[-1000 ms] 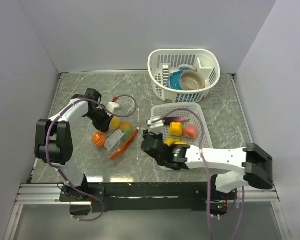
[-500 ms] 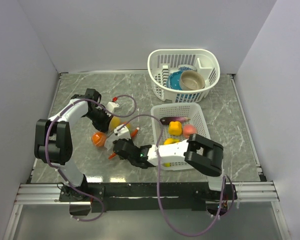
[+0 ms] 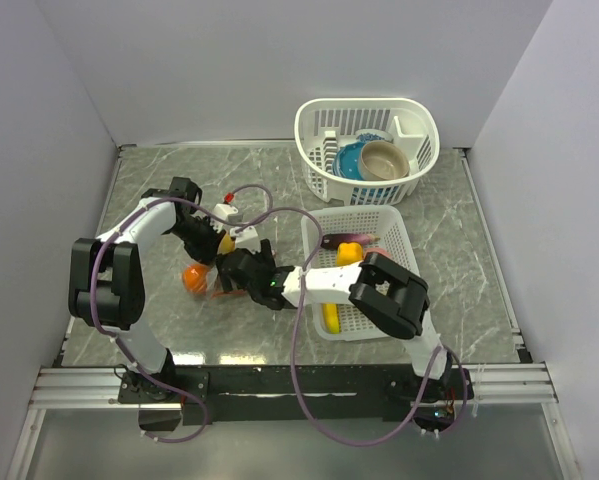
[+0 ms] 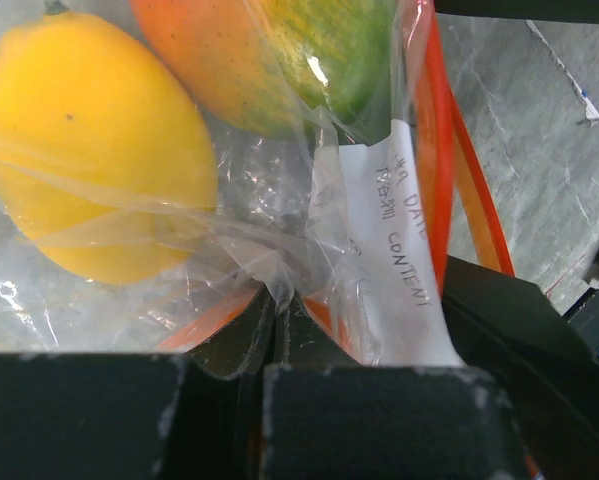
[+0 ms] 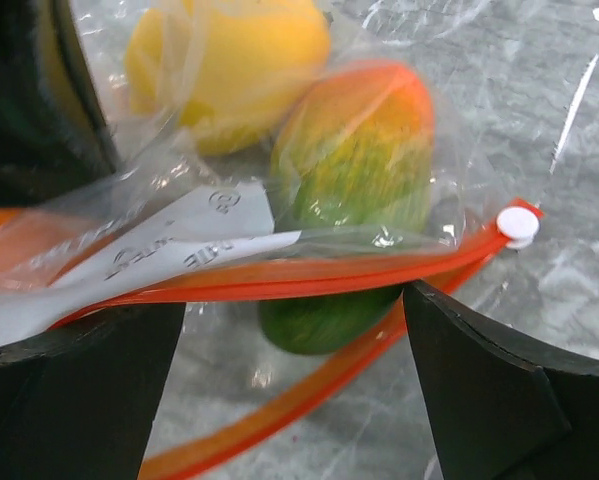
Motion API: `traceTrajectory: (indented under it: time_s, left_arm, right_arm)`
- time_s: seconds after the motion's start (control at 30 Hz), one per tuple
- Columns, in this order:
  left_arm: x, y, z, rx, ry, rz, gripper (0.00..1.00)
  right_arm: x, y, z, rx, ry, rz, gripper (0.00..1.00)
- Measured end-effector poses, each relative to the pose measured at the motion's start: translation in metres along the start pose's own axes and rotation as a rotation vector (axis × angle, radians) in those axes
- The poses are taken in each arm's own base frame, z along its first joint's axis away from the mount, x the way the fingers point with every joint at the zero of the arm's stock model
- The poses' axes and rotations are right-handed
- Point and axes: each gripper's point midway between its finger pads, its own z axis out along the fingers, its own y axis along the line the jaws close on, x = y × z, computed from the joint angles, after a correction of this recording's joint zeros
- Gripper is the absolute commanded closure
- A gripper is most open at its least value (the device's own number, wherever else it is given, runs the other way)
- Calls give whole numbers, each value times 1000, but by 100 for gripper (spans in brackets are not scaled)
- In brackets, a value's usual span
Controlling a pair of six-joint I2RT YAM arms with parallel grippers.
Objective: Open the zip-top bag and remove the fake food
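Note:
I need to keep my right gripper open, back off and take the mango by its green end [image 5: 324, 322], because the bag's orange zipper lies across the mango between that gripper's fingers.
The zip-top bag [image 3: 231, 283] lies left of centre, clear film with an orange zipper strip [image 5: 309, 275] and a white slider [image 5: 519, 225]. Its mouth gapes toward the right wrist camera. Inside the bag sits fake food: a yellow lemon [image 4: 89, 150] and an orange-green mango [image 5: 354, 170]. An orange fruit [image 3: 195, 278] shows at the bag's left. My left gripper [image 4: 279, 310] is shut, pinching a fold of the bag's film. At the bag's mouth my right gripper [image 5: 294, 320] stands open, one finger on each side of the mango's green end, with nothing held.
A flat white slatted basket [image 3: 401, 240] right of the bag holds a banana [image 3: 331, 315] and other toy pieces. A round white basket [image 3: 419, 130] at the back holds a blue bowl and a tan bowl. Walls close in left and right.
My right arm swung left from over the flat basket to the bag's mouth, and its jaws went from shut to wide open. The left gripper kept its pinch.

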Motion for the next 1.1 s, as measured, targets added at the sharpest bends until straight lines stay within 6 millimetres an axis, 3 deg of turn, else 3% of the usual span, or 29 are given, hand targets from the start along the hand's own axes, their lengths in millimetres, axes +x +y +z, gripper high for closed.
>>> traceTrajectory:
  time_s: [0.3,0.6,0.73,0.9,1.1]
  left_arm:
    - [1,1,-1,-1,0,-3,99]
    - [2,0,-1,0,1,-5,99]
    - [1,-2,-4,0,-3,0,99]
    - [-2,-3,-9,-2,-6,3,99]
    - [-28,4,-31,-41,-59,25,99]
  right_arm:
    - [10,-1,21,-4,37,13,9]
    - [19,-3,20,-11,49,-5,40]
    - [25,-15,-1,-2,45,-46,47]
    - [8,-15,-40,-19,-10,-61,50]
    - [-4,-26,-96,-42,-72,-18,52]
